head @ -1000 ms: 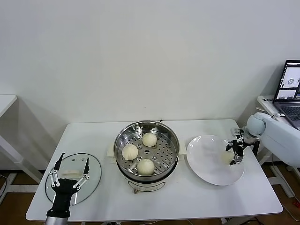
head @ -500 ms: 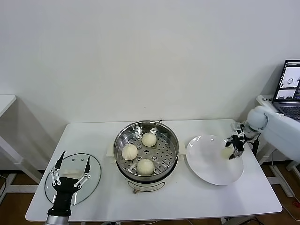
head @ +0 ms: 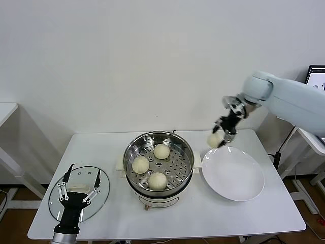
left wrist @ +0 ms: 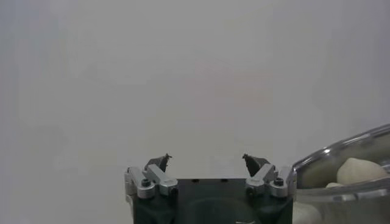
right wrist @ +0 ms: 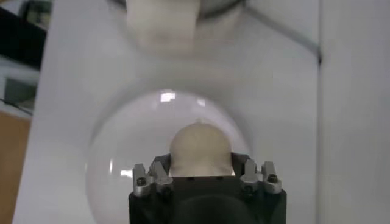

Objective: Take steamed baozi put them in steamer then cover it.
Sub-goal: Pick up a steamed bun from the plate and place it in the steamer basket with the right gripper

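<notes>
The robot's right gripper will release the baozi on the perforated tray's bare side (head: 177,165) closest to the white plate. The baozi hangs between steamer and plate now.
The steamer (head: 177,162) stands mid-table with three steamed baozi (head: 162,151) (head: 140,164) (head: 158,179) on its perforated tray. A further baozi (head: 216,139) hangs in the air between the steamer and the white plate (head: 238,178), with my right gripper (head: 220,135) shut on it. In the right wrist view the same baozi (right wrist: 200,143) fills the right gripper (right wrist: 200,165), with the plate (right wrist: 122,158) below. The cover (head: 86,175), a glass lid, lies on the table at the left. My left gripper (head: 77,187) hovers over it, open and empty (left wrist: 207,160).
A laptop (head: 317,76) sits on a side table at the far right. The left wrist view catches the steamer's rim (left wrist: 341,149) and a baozi (left wrist: 359,170) inside. The steamer's whitish side handle (right wrist: 161,21) shows in the right wrist view.
My right gripper closed on the baozi on the plate, lifted it, and carried it up and left toward the steamer. The left gripper stayed over the cover.
</notes>
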Robot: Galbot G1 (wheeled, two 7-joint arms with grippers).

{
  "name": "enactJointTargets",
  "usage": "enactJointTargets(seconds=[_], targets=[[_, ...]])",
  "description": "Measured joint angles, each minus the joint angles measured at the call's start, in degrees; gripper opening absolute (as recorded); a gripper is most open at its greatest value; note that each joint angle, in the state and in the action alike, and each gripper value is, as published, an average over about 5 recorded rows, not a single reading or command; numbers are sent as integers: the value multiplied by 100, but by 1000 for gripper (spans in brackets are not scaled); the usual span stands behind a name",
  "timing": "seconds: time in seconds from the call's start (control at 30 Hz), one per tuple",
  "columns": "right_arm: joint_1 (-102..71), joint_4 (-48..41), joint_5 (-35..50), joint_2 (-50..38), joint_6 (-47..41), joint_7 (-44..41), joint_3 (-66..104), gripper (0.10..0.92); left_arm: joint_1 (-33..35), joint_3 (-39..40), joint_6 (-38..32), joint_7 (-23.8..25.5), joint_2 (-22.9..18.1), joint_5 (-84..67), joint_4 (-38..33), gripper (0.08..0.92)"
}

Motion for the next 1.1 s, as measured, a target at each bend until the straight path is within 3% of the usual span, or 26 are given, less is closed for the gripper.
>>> enactJointTargets(seconds=[0.4, 1.1], targets=[[658, 612, 693, 1169, -375, 293, -830, 679, -74, 46, -5, -26, 1, -11, 57, 823], [272, 612, 584, 2120, -687, 878, -1373, 679, -99, -13, -18, -40, 2, -57, 78, 823]])
